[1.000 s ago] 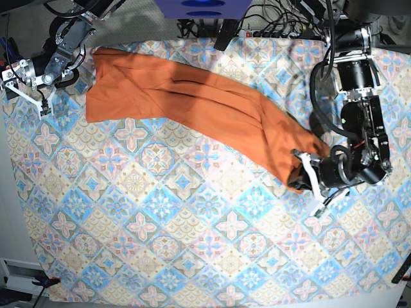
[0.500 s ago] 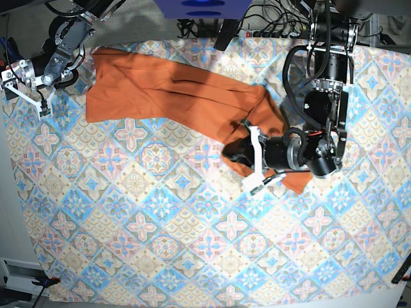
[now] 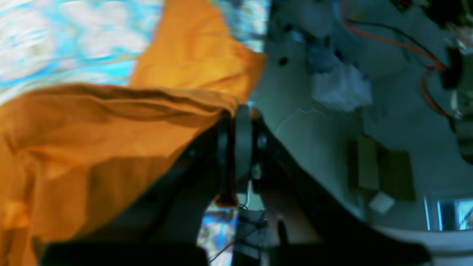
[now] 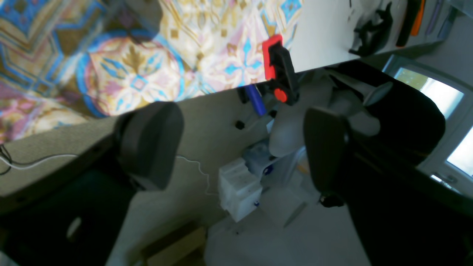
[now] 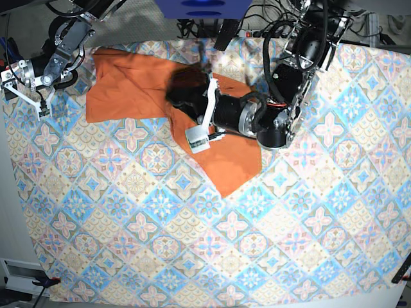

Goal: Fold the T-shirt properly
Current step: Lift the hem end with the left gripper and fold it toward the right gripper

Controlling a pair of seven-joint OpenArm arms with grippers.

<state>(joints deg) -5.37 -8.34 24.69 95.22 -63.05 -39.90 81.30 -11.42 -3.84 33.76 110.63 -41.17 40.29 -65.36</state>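
Observation:
My left gripper will release the bunched edge of the T-shirt, now held above the shirt's middle, onto the shirt's middle point(image 5: 174, 79), on the half of the table nearer my base, where it is to lie.
The burnt-orange T-shirt point(image 5: 128, 86) lies on the patterned tablecloth from the corner nearest my right arm's base toward the middle, with a doubled flap ending in a point point(image 5: 228, 179). My left gripper point(image 5: 196, 109) is shut on a bunched edge of the shirt and holds it above the shirt's middle. In the left wrist view its jaws point(image 3: 236, 147) are pinched together with orange fabric point(image 3: 92, 147) hanging from them. My right gripper point(image 5: 26, 90) is open and empty at the table's edge on my right side, beside the shirt and apart from it. Its pads point(image 4: 147, 144) stand wide apart over the table edge.
The blue-and-beige tablecloth point(image 5: 160, 244) covers the table. A red-and-black clamp point(image 4: 275, 62) grips the table edge near my right gripper. Cables and a power strip point(image 5: 270, 29) run along the edge nearest my base. The floor below holds a white box point(image 4: 240, 188).
In the base view, my left gripper has carried the shirt's right end from the lower right up and to the left, over the shirt's middle, doubling the fabric. The right arm has not moved.

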